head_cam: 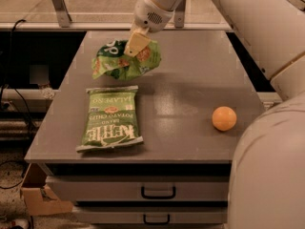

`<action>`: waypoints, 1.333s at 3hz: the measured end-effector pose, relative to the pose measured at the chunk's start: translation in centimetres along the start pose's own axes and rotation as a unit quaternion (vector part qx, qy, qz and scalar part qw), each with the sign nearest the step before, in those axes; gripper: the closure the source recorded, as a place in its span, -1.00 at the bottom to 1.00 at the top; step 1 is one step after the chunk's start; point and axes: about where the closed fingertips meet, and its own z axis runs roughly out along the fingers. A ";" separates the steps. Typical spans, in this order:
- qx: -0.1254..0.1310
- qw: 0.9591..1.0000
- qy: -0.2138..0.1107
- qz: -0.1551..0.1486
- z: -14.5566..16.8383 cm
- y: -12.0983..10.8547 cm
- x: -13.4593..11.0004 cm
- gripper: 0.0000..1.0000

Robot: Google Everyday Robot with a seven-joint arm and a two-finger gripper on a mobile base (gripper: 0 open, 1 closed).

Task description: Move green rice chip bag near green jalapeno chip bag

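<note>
Next, my gripper lets go of the green rice chip bag so that it lies against the far end of the green jalapeno chip bag (107, 76).
The green rice chip bag (125, 60) is small, wrinkly and puffy, dark and light green with round orange chip pictures. My gripper (137, 43) is shut on its top and holds it just above the grey table (190, 80), at the back left. The green jalapeno chip bag (110, 118) lies flat on the table's front left, light green with white "Kettle" lettering. The rice chip bag hangs just behind the far end of the jalapeno bag, with a small gap between them.
An orange ball (224, 118) sits on the table at the right. My white arm fills the upper right and lower right of the view. Drawers (157, 192) sit under the table top. A cardboard box (38, 199) lies on the floor at lower left.
</note>
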 end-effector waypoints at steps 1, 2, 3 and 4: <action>-0.018 1.000 0.002 0.010 1.7 1.4 -2.0 1.00; -0.028 0.999 0.011 0.025 3.0 2.5 -2.9 1.00; -0.043 0.998 0.012 0.046 4.5 3.6 -3.4 0.95; -0.043 0.998 0.012 0.044 4.7 3.6 -3.4 0.51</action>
